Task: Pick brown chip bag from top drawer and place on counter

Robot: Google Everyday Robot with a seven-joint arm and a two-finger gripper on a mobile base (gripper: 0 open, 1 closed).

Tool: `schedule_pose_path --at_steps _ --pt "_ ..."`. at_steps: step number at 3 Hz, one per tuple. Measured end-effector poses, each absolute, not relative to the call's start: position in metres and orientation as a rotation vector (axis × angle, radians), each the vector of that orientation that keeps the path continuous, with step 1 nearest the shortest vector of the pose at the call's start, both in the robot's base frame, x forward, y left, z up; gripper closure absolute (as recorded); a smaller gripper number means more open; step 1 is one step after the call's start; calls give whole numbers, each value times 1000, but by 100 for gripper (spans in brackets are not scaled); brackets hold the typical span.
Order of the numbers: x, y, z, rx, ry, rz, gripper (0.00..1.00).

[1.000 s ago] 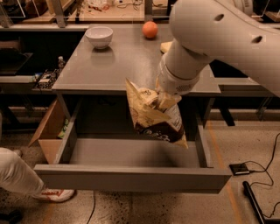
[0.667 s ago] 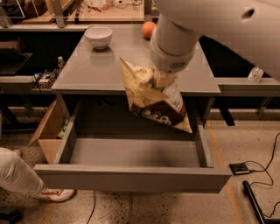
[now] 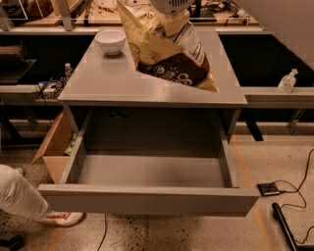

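My gripper needs to let the brown chip bag go so that it rests on the counter (image 3: 142,71), between the white bowl and the front edge of the counter.
The brown chip bag (image 3: 169,56), tan-yellow with a dark brown lower part and white print, hangs tilted in the air over the middle of the counter (image 3: 98,81). My gripper (image 3: 170,11) is at the top edge of the camera view, shut on the bag's upper end; most of the gripper and arm is cut off by the frame. The top drawer (image 3: 147,198) stands pulled out wide below the counter's front edge, and its floor shows nothing inside.
A white bowl (image 3: 110,40) sits at the counter's back left. An open cardboard box (image 3: 54,147) stands left of the drawer. A person's leg and shoe (image 3: 29,201) are at the lower left. A clear bottle (image 3: 287,81) stands on the right shelf; a pedal (image 3: 269,188) and cables lie on the floor.
The gripper has lifted the chip bag up out of the drawer area and back over the counter. The arm now fills less of the view.
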State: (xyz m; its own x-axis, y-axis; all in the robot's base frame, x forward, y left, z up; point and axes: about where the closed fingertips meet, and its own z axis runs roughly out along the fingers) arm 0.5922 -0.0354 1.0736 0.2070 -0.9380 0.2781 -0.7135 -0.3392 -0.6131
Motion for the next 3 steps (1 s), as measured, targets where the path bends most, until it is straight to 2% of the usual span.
schedule_pose_path --at_steps 1,3 --pt "593 -35 1076 -2129 1534 -892 100" --pt "656 -8 1041 -2176 1420 -885 100"
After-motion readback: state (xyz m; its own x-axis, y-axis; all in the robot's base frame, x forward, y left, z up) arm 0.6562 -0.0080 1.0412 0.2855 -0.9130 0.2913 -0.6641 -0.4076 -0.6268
